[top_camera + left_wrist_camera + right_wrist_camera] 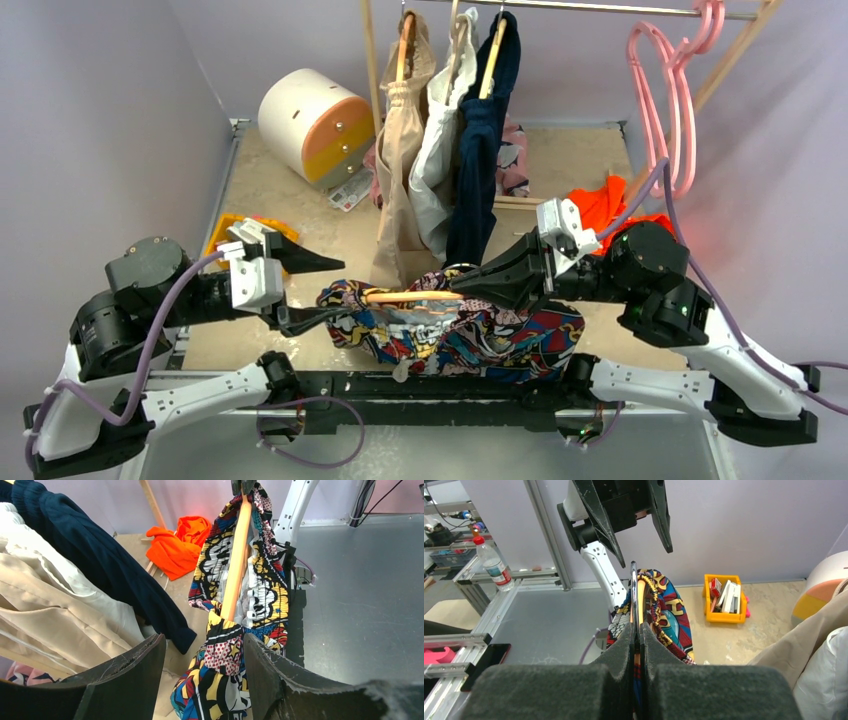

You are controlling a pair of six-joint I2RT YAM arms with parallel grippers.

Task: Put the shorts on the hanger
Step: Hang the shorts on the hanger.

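Next, I take the hanger's bar (415, 296) with my left gripper before my right gripper pulls the shorts' waistband, because my right gripper is busy holding the hanger beside its hook.
The comic-print shorts (455, 335) hang bunched in the air above the table's near edge, draped over the peach-orange hanger (410, 296), which runs level through their waistband. My right gripper (470, 283) is shut on the hanger's middle, by the hook. In the right wrist view the pads (624, 645) pinch the hanger (633, 587) edge-on, with shorts fabric (671, 615) beside it. My left gripper (312, 291) stands open at the hanger's left end. In the left wrist view a fold of shorts (222, 665) hangs between its fingers (135, 680), against the right one, below the hanger bar (235, 565).
Beige, white and navy garments (440, 150) hang on wooden hangers from the rack just behind. Pink hangers (672, 100) hang at the right. An orange garment (608, 205), a white-and-orange drum (310, 120) and a yellow bin (232, 235) sit on the table.
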